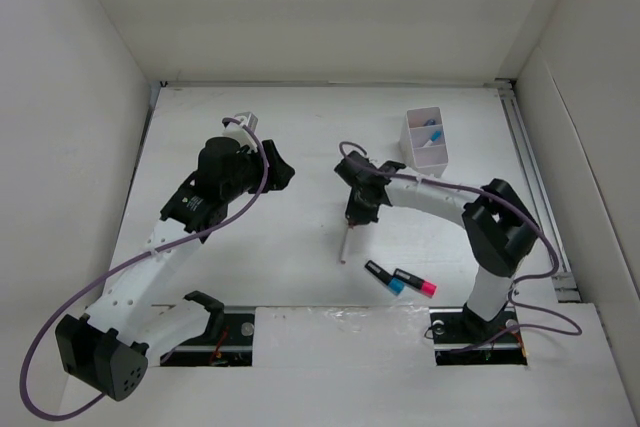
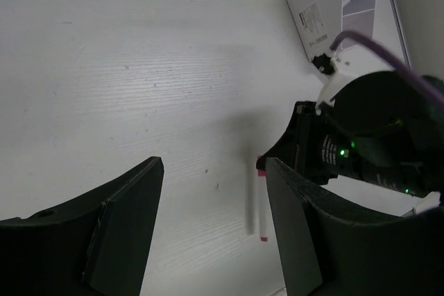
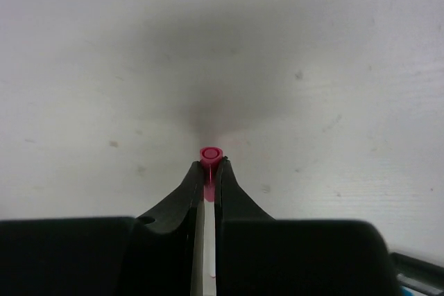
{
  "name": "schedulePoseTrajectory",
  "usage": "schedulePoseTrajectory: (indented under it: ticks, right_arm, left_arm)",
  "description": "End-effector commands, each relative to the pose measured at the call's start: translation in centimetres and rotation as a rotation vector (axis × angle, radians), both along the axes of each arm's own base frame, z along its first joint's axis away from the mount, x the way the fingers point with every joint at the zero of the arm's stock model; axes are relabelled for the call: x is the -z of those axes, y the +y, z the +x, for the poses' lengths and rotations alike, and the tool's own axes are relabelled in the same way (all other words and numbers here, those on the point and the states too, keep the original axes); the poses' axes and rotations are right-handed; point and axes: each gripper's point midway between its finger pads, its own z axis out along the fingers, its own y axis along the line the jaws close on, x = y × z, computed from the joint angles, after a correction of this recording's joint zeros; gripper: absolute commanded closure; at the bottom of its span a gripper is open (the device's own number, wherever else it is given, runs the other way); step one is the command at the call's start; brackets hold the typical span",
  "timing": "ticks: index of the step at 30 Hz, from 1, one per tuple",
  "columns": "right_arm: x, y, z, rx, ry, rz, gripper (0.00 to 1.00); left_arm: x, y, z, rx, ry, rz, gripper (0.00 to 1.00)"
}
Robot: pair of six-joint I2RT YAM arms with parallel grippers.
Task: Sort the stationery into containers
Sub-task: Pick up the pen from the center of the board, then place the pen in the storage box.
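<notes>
My right gripper needs to set the white pen with pink ends beside the blue-capped pen in the white box [image 1: 428, 135].
My right gripper [image 1: 357, 213] is shut on one pink end of a thin white pen with pink ends [image 1: 345, 245], near the table's middle. The pen hangs from the jaws with its shadow beside it. In the right wrist view the gripper [image 3: 209, 168] pinches the pen [image 3: 210, 154]. The left wrist view shows the pen [image 2: 263, 207] too. The white three-compartment box [image 1: 427, 137] stands at the back right with blue pieces inside. Two black markers lie near the front, one blue-ended [image 1: 383, 277] and one pink-ended [image 1: 414, 283]. My left gripper [image 1: 281, 175] is open and empty, left of the pen.
White walls enclose the table on the left, back and right. A metal rail [image 1: 535, 187] runs along the right edge. In the left wrist view the box [image 2: 333, 12] is at the top right, behind the right arm's black wrist [image 2: 368, 136].
</notes>
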Motion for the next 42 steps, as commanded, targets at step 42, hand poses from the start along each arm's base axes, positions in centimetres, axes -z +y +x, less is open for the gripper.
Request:
schedulePoseTrajectory:
  ticks: [42]
  right_arm:
    - [-18.1, -26.0, 25.1, 0.786, -0.654, -0.374, 0.98]
  left_arm:
    - [-0.3, -1.0, 0.6, 0.041, -0.02, -0.013, 0.42]
